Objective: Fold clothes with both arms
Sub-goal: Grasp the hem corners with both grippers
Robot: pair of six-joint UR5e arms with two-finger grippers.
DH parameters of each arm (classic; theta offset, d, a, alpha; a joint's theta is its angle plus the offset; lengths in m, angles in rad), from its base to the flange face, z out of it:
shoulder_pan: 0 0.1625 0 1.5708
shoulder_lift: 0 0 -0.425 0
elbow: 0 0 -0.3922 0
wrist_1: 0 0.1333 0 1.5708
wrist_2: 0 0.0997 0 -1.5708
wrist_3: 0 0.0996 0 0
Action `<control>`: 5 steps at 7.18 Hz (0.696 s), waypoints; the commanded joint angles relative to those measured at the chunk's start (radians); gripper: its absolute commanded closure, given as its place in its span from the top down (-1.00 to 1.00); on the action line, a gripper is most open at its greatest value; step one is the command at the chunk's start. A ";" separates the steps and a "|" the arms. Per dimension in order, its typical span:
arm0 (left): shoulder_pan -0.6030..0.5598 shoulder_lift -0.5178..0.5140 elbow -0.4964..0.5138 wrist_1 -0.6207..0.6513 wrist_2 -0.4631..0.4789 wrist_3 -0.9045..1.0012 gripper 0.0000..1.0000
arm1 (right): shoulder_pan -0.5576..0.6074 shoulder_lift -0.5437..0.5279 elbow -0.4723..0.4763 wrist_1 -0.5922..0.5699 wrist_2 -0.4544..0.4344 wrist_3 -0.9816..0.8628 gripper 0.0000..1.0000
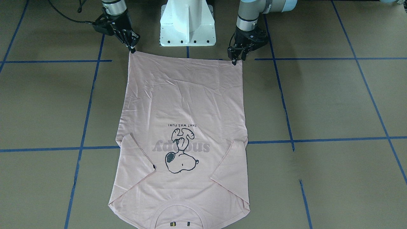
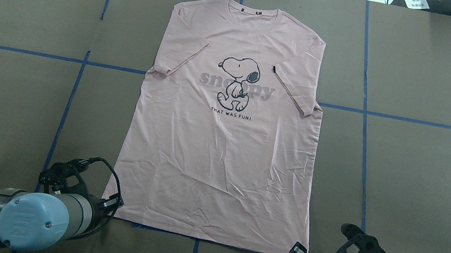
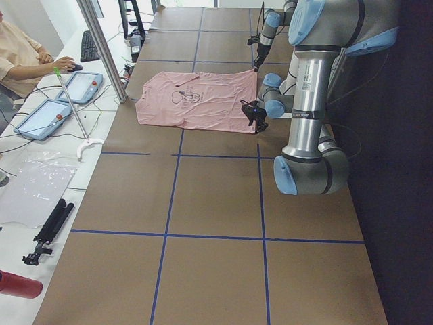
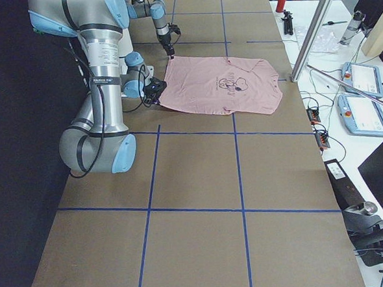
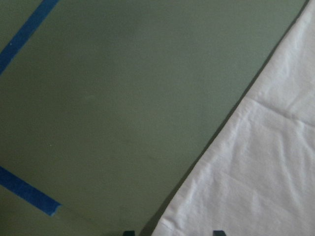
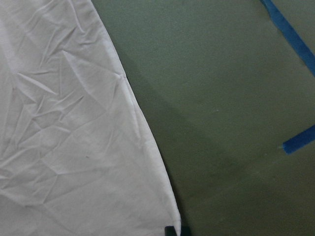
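Observation:
The hem corner is lying loose in my left gripper's open fingers, so that gripper should close and pinch that hem corner [image 1: 240, 61] before both grippers fold.
The pale pink T-shirt [image 1: 184, 105] lies flat and face up on the brown table, with its collar at the far side and its hem nearest the robot [image 2: 222, 144]. Both sleeves are folded in over the front. My left gripper [image 1: 237, 58] [image 2: 117, 203] is low at the hem's left corner. In the left wrist view its jaws stand apart with the corner [image 5: 256, 172] between them [image 5: 173, 232]. My right gripper [image 1: 132, 49] [image 2: 295, 250] is at the hem's right corner. In the right wrist view its tips [image 6: 177, 230] are pinched together on that corner [image 6: 64, 137].
The white pedestal base [image 1: 187, 24] stands between the arms, just behind the hem. Blue tape lines [image 2: 65, 116] cross the table. An operator [image 3: 20, 54], teach pendants [image 3: 81, 87] and a metal pole [image 3: 101, 47] are at the table's far side.

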State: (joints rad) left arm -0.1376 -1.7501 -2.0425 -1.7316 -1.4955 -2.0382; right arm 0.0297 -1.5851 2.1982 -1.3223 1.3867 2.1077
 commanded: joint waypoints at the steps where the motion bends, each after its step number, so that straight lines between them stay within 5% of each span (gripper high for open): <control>1: 0.000 0.000 -0.001 0.000 -0.002 0.000 -1.00 | -0.001 -0.001 0.000 0.000 0.000 0.000 -1.00; 4: 0.000 0.001 -0.021 0.004 -0.002 0.001 -1.00 | -0.001 0.000 0.001 0.000 0.002 0.000 -1.00; 5: 0.001 0.018 -0.018 0.001 0.000 0.004 0.68 | 0.001 -0.001 0.002 0.000 0.002 0.000 -1.00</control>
State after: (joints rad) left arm -0.1379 -1.7475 -2.0607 -1.7289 -1.4977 -2.0364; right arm 0.0294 -1.5857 2.1992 -1.3223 1.3882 2.1077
